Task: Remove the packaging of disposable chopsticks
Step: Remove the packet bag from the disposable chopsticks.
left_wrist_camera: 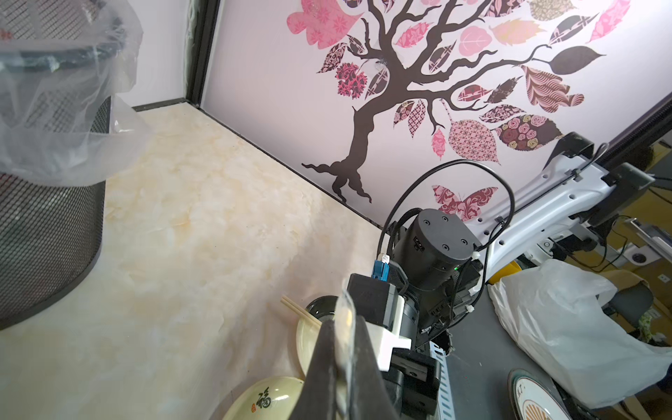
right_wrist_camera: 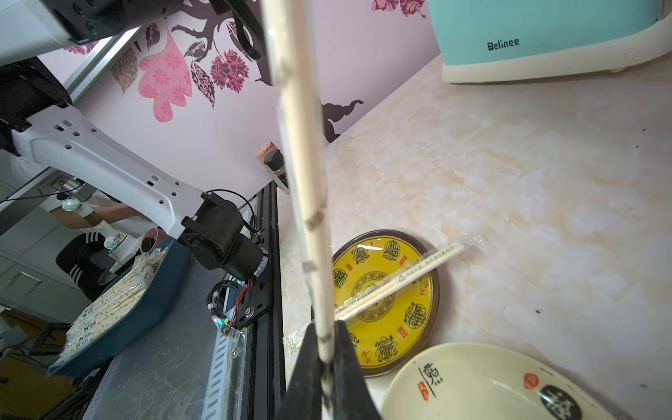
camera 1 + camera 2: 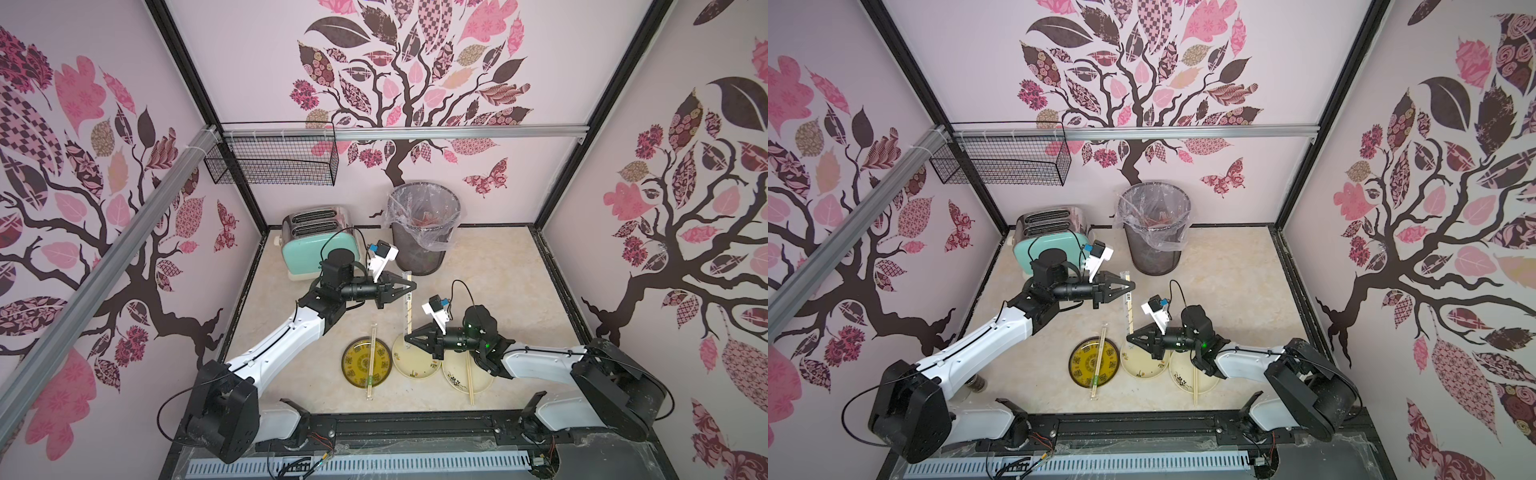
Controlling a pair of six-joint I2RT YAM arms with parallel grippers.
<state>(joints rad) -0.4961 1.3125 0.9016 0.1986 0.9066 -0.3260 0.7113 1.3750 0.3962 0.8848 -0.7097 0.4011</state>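
Observation:
My left gripper will open and take the chopsticks further (image 3: pixel 409 306) along their length, closer to my right gripper, because it pinches the packaging at the chopsticks' far tip.
One pair of disposable chopsticks (image 3: pixel 407 309) in its clear packaging hangs in the air between my two grippers, above the middle cream plate (image 3: pixel 419 365). My left gripper (image 3: pixel 414 286) is shut on the far end, and in the left wrist view only the clear sleeve (image 1: pixel 345 309) shows between the jaws. My right gripper (image 3: pixel 407 337) is shut on the near end, with the pale stick (image 2: pixel 302 145) running out from its fingertips. A second wrapped pair (image 3: pixel 371 361) lies across the yellow plate (image 3: pixel 353 365). A bare pair (image 3: pixel 470 382) lies on the right cream plate (image 3: pixel 457 380).
A mesh bin (image 3: pixel 423 249) with a clear liner stands at the back, just beyond the left gripper. A mint toaster (image 3: pixel 318 249) sits at the back left. A wire basket (image 3: pixel 274 160) hangs on the rear rail. The black frame rail (image 3: pixel 415 424) borders the table's front edge.

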